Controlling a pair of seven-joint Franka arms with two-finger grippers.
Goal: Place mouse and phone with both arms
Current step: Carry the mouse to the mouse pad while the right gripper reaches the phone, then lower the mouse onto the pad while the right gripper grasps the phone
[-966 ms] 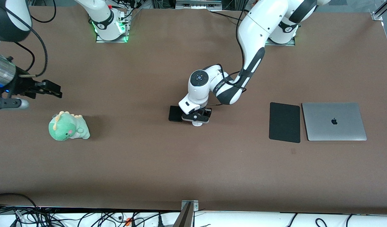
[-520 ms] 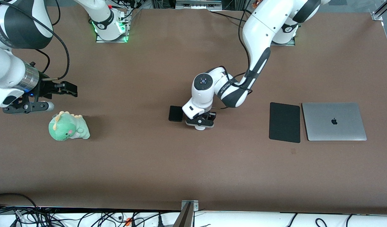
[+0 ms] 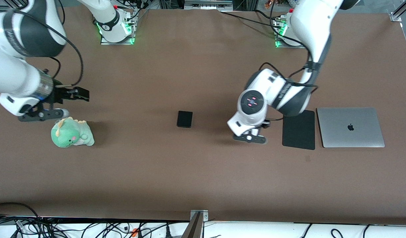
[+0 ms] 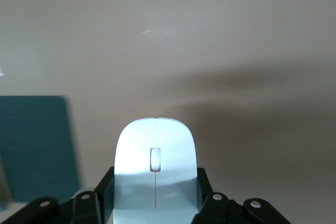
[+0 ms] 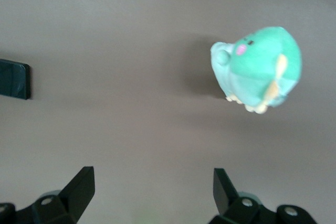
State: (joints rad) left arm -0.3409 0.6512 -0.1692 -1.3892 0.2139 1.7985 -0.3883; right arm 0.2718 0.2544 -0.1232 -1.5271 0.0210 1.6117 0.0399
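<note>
The white mouse will go down on the middle of the black mouse pad [image 3: 298, 131] from my left gripper.
The white mouse [image 4: 156, 166] is gripped between my left gripper's [image 4: 156, 184] black fingers; it is hidden under the wrist in the front view. My left gripper [image 3: 250, 137] hangs over bare table beside the black mouse pad [image 3: 298, 129], which also shows in the left wrist view [image 4: 34, 145]. The black phone [image 3: 184, 119] lies flat mid-table and shows in the right wrist view [image 5: 13, 78]. My right gripper [image 3: 77, 94] is open and empty [image 5: 152, 192], over the table by the plush toy.
A green plush dinosaur [image 3: 71, 133] sits toward the right arm's end, also in the right wrist view [image 5: 260, 69]. A closed silver laptop [image 3: 350, 127] lies beside the mouse pad toward the left arm's end. Cables run along the table's near edge.
My left gripper has carried the mouse away from beside the phone toward the mouse pad. My right gripper has moved inward, to above the plush dinosaur.
</note>
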